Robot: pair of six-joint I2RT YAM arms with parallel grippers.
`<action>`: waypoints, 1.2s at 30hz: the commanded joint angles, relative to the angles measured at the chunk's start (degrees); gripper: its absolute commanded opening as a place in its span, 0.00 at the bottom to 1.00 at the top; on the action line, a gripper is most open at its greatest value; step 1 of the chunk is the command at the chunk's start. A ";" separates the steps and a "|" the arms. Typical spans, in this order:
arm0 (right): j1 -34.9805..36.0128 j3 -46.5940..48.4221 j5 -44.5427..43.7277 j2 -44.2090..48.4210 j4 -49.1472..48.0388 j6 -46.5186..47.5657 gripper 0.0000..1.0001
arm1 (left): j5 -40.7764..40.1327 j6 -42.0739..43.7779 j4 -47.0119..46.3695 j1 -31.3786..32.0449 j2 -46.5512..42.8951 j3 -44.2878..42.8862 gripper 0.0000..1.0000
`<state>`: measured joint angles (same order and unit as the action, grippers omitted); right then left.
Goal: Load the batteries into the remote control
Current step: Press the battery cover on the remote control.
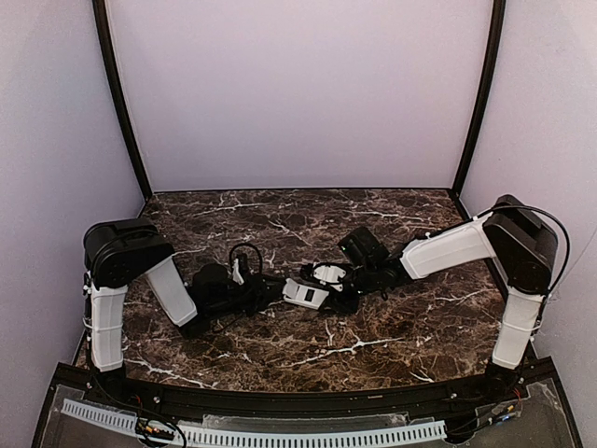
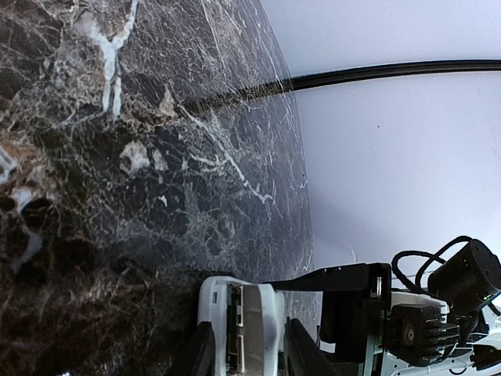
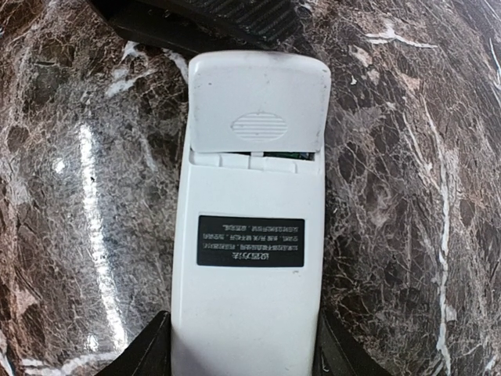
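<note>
The battery cover sits tilted with a gap at its seam, so next my left gripper opens, backs off, and regrips the cover's outer end (image 3: 260,66) to seat it flush.
The white remote control (image 1: 305,292) lies back-up on the dark marble at mid-table, between both grippers. In the right wrist view the remote control (image 3: 250,298) shows its black label (image 3: 250,241) and its ribbed battery cover (image 3: 258,102), which sits on the far end with a thin gap at its seam. My right gripper (image 1: 338,287) (image 3: 244,352) is shut on the remote's sides. My left gripper (image 1: 269,287) (image 2: 246,348) straddles the remote control's (image 2: 243,321) other end, jaws slightly apart with a sliver of room on one side. The batteries are hidden.
The right gripper's black body (image 2: 368,305) faces the left wrist camera close by. A black cable (image 1: 244,252) loops above the left gripper. Pale walls with black corner posts (image 1: 121,103) enclose the marble table (image 1: 373,336). A slotted white rail (image 1: 280,434) runs along the near edge.
</note>
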<state>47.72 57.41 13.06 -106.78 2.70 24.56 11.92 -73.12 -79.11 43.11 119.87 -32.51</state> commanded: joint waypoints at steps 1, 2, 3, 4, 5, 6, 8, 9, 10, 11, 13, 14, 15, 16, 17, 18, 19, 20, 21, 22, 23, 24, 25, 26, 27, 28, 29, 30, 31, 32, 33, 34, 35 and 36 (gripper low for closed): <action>-0.44 -0.41 0.92 1.10 1.18 1.20 0.09 | 0.98 1.80 -9.64 -0.57 0.26 1.35 0.34; -0.44 -0.11 1.04 0.87 1.63 1.27 0.09 | 1.12 2.04 -9.47 -0.57 -0.06 1.39 0.36; -0.44 0.04 1.35 0.62 1.95 1.39 0.08 | 1.60 2.86 -8.71 -0.62 -0.33 1.35 0.39; -0.44 0.14 1.60 0.61 2.32 1.40 0.08 | 1.83 3.49 -8.00 -0.72 -1.11 1.38 0.40; -0.44 0.14 1.87 0.65 2.58 1.51 0.08 | 2.26 5.13 -6.12 -0.90 -2.40 1.39 0.42; -0.45 0.14 1.97 0.66 2.77 1.47 0.08 | 2.46 6.08 -4.73 -1.04 -3.31 1.40 0.43; -0.44 0.19 2.33 0.93 3.18 1.63 0.08 | 3.29 9.27 0.27 -1.56 -6.21 1.09 0.46; -0.44 0.15 2.80 1.14 3.45 1.76 0.08 | 4.07 11.83 4.40 -1.83 -8.33 0.66 0.48; -0.44 0.04 3.22 1.31 3.58 1.88 0.08 | 5.00 14.60 8.80 -1.99 -9.44 0.37 0.48; -0.44 0.00 3.62 1.50 3.55 2.03 0.08 | 5.46 15.96 11.08 -2.09 -11.43 -0.40 0.50; -0.42 -0.22 4.19 1.66 3.60 2.29 0.08 | 7.41 19.45 16.99 -2.38 -13.67 -1.57 0.51; -0.44 -0.30 4.36 1.62 3.63 2.52 0.07 | 9.35 20.42 18.67 -2.62 -14.08 -1.80 0.52; -0.44 -0.36 4.50 1.63 3.75 2.68 0.07 | 10.66 20.53 19.05 -3.13 -14.28 -2.24 0.55; -0.44 -0.41 4.86 1.64 3.79 2.85 0.07 | 13.26 20.62 19.62 -3.35 -14.21 -2.48 0.58; -0.44 -0.46 5.12 1.64 3.78 2.91 0.07 | 14.16 20.64 20.06 -3.57 -14.16 -2.91 0.65; -0.44 -0.50 5.41 1.62 3.85 2.98 0.07 | 15.25 20.82 21.06 -3.66 -14.19 -3.00 0.67; -0.44 -0.60 5.66 1.72 3.84 3.11 0.07 | 15.51 20.96 21.74 -3.72 -14.26 -3.13 0.69; -0.46 -0.65 5.82 1.75 3.80 3.06 0.06 | 15.39 21.41 23.72 -3.73 -14.47 -3.15 0.70; -0.40 -0.65 5.83 1.81 3.88 3.11 0.06 | 15.09 21.78 24.92 -3.74 -14.99 -3.23 0.70; -0.43 -0.63 5.90 1.83 3.89 3.09 0.06 | 14.47 22.71 27.66 -3.74 -15.31 -3.29 0.68; -0.44 -0.55 5.86 1.73 3.97 3.17 0.06 | 14.06 23.26 29.04 -3.69 -16.17 -3.55 0.67; -0.44 -0.44 5.94 1.71 4.15 3.13 0.06 | 13.29 24.53 32.01 -3.67 -16.61 -3.71 0.65; -0.48 -0.33 6.06 1.58 4.30 3.13 0.06 | 12.99 25.14 33.50 -3.66 -17.42 -4.21 0.65; -0.44 -0.24 6.14 1.50 4.33 3.13 0.06 | 12.48 26.41 36.33 -3.65 -17.80 -4.75 0.64; -0.44 -0.20 6.17 1.42 4.38 3.15 0.06 | 12.27 27.00 37.59 -3.65 -18.31 -5.01 0.64; -0.38 -0.19 6.23 1.40 4.34 3.13 0.06 | 11.95 27.97 40.06 -3.65 -18.47 -5.74 0.63; -0.40 -0.11 6.34 1.40 4.40 3.15 0.06 | 11.92 28.44 41.00 -3.65 -18.50 -6.13 0.62; -0.40 -0.11 6.32 1.39 4.40 3.13 0.06 | 12.23 28.86 41.96 -3.65 -18.24 -6.77 0.62; -0.36 -0.17 6.24 1.40 4.42 3.13 0.06 | 12.50 28.98 42.04 -3.65 -18.13 -6.99 0.61; -0.35 -0.15 6.28 1.32 4.50 3.13 0.06 | 12.99 28.93 41.76 -3.65 -17.75 -7.27 0.61; -0.35 -0.12 6.34 1.31 4.44 3.15 0.06 | 13.58 28.83 41.50 -3.65 -17.53 -7.37 0.60; -0.36 -0.10 6.42 1.26 4.53 3.18 0.06 | 13.88 28.45 40.84 -3.65 -16.99 -7.67 0.59; -0.35 -0.04 6.45 1.23 4.57 3.14 0.06 | 14.48 28.16 40.43 -3.61 -16.71 -7.84 0.58; -0.38 -0.06 6.52 1.26 4.66 3.13 0.06 | 14.73 28.05 40.43 -3.57 -16.10 -8.29 0.57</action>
<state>47.31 57.41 17.02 -106.48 4.73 27.38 24.80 -46.37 -41.21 39.68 103.70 -39.31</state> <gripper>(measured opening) 0.542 0.586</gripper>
